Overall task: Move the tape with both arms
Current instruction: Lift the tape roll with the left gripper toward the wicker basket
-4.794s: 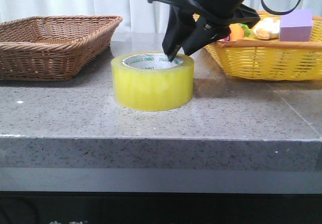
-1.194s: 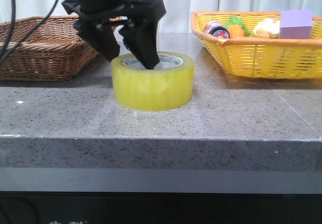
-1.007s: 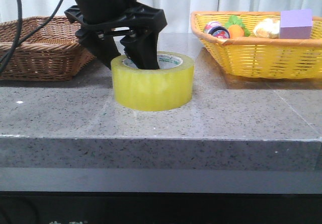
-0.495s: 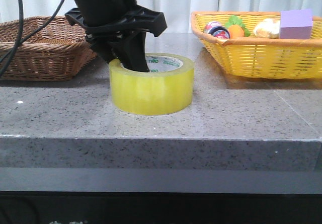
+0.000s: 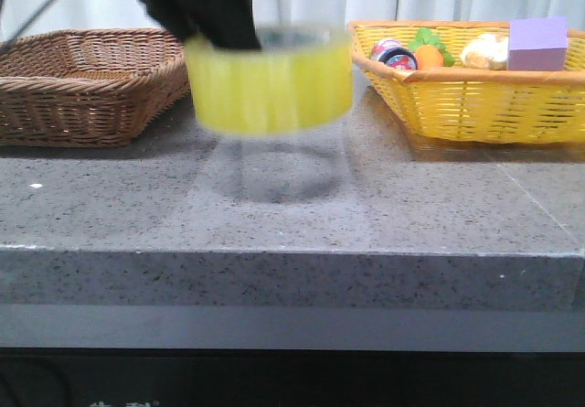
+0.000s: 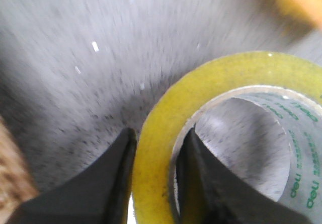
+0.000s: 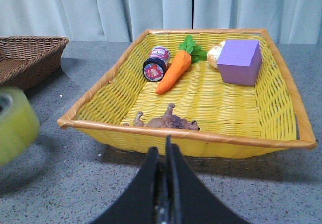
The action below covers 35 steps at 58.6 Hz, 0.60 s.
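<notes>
My left gripper is going to release the yellow tape roll inside the brown wicker basket (image 5: pixel 66 65), just behind the basket's front rim.
The yellow tape roll (image 5: pixel 270 80) hangs blurred above the grey counter, its shadow on the stone below. My left gripper (image 5: pixel 215 14) is shut on its wall, one finger outside and one inside the white core. In the left wrist view the tape (image 6: pixel 166 133) sits pinched between the two black fingers (image 6: pixel 100 183), and my left gripper (image 6: pixel 156 148) holds it off the counter. The right wrist view shows the tape (image 7: pixel 15 123) at its edge. My right gripper (image 7: pixel 166 148) is shut and empty, in front of the yellow basket.
A brown wicker basket (image 5: pixel 82 82) stands at the back left. A yellow basket (image 5: pixel 475 96) at the back right holds a purple block (image 7: pixel 240 60), a toy carrot (image 7: pixel 173 70), a small red-and-black round jar (image 7: pixel 156 65) and a toy animal (image 7: pixel 163 122).
The left gripper closed on the tape's wall and has lifted the roll off the counter. Much earlier the right arm was at the tape; it has withdrawn from the front view.
</notes>
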Tool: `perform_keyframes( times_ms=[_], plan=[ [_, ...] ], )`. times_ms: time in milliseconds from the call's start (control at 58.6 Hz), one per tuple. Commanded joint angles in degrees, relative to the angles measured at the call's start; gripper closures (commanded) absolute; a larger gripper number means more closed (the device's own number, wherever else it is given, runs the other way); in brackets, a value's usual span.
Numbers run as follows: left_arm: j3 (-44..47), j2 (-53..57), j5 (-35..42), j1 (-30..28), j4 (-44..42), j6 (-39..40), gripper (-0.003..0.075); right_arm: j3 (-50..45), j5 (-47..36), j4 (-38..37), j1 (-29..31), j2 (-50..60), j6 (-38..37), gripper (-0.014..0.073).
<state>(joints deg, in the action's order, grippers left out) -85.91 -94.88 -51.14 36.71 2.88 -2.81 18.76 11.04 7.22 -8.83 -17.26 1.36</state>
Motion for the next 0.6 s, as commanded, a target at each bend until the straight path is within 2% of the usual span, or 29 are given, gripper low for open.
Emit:
perform_keyframes(
  times_ms=[0, 171, 409, 580],
  plan=[
    [-3.21, 6.43, 3.6, -0.54, 0.59, 0.3, 0.0626, 1.4, -5.04, -0.69, 0.27, -0.39, 0.22, 0.0662],
    [-4.37, 9.57, 4.51, -6.03, 0.59, 0.52, 0.0626, 1.4, -5.04, -0.69, 0.27, -0.39, 0.22, 0.0662],
    [-5.16, 10.36, 6.17, -21.3, 0.59, 0.52, 0.0626, 1.4, -5.04, -0.69, 0.27, -0.39, 0.22, 0.0662],
    [-5.16, 7.91, 7.22, -28.14, 0.59, 0.52, 0.0624, 1.4, -5.04, -0.69, 0.27, -0.39, 0.22, 0.0662]
  ],
)
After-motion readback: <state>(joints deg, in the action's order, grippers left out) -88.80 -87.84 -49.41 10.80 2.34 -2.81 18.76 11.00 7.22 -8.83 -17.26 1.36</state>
